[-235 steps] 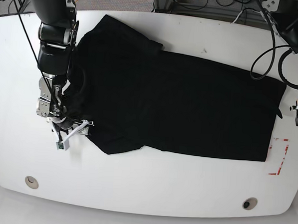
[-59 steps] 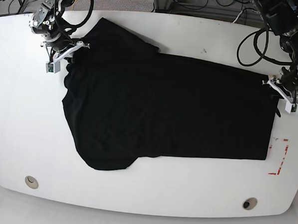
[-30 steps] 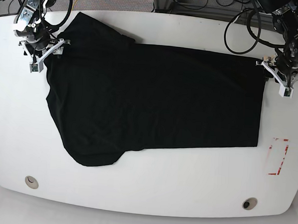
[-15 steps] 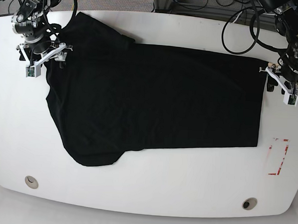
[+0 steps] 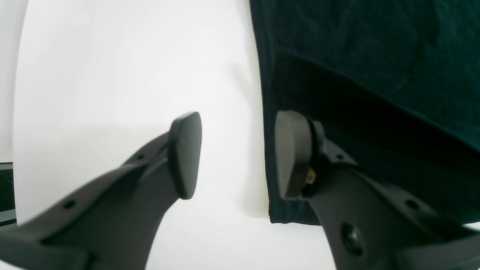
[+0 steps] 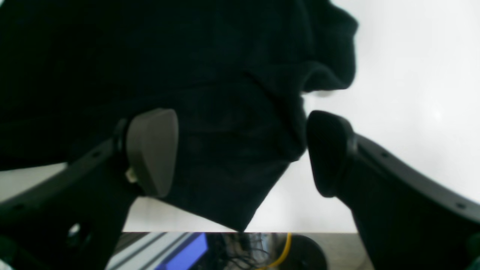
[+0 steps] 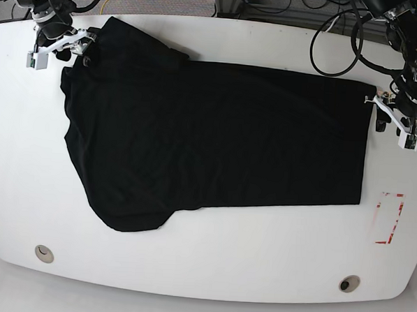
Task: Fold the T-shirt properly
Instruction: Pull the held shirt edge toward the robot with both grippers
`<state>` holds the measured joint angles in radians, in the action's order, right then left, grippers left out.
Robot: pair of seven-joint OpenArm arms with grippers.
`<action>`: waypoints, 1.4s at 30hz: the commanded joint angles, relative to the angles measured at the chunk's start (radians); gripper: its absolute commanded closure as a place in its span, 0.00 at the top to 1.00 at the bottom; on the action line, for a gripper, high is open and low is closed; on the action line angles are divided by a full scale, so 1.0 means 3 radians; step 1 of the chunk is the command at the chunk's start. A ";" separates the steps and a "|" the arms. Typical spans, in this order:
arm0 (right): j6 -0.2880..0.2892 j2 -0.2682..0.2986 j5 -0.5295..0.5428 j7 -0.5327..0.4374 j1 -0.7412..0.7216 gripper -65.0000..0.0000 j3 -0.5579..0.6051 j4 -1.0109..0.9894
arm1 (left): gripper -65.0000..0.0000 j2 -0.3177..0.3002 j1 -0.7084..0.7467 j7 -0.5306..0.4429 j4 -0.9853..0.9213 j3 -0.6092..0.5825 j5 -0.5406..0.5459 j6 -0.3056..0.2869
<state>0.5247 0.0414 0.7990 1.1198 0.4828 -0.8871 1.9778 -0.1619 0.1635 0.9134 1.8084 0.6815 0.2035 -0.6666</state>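
I will close my right gripper on the near sleeve's end (image 7: 108, 34) (image 6: 247, 195) of the black T-shirt, close to the near edge of the white table.
The black T-shirt (image 7: 216, 142) lies spread flat on the white table (image 7: 259, 263), collar end to the left and hem to the right. My right gripper (image 7: 80, 48) hovers at the shirt's far-left shoulder. In the right wrist view this gripper (image 6: 240, 150) stands wide open, with loose black fabric (image 6: 225, 112) under the gap, not pinched. My left gripper (image 7: 384, 118) sits at the hem's far-right corner. In the left wrist view it (image 5: 238, 155) is open, one finger (image 5: 292, 153) over the shirt's edge (image 5: 375, 56) and the other over bare table.
A red tape outline (image 7: 389, 218) marks the table at the right, past the hem. Two round holes (image 7: 44, 253) (image 7: 349, 283) lie near the front edge. Cables and gear crowd the floor beyond the far edge (image 7: 272, 5).
Both arms dragged the shirt leftward and back, and it now rests still. My right gripper has since moved toward the far-left edge with its jaws apart. The left gripper has also moved.
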 commanded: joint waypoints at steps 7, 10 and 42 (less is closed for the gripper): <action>0.0018 -0.0033 0.0234 -0.0058 0.0229 0.78 -0.0022 -0.0222 | 0.46 -0.0051 -0.0036 -0.0055 0.0076 0.0012 0.0035 0.0000; 0.0018 -0.0084 0.0244 -0.0058 0.0276 0.78 -0.0017 -0.0325 | 0.46 -0.0051 -0.0036 -0.0055 0.0066 0.0012 0.0035 0.0000; 0.0090 -0.0120 0.0234 -0.0073 0.0337 0.78 0.0433 -0.0759 | 0.46 -0.0061 -0.0036 -0.0055 0.0071 0.0007 0.0035 0.0000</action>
<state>0.5598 0.0036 0.9138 1.0576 0.5743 -0.7685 1.7527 -0.1646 0.1608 0.9161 1.8095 0.6815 0.2035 -0.6670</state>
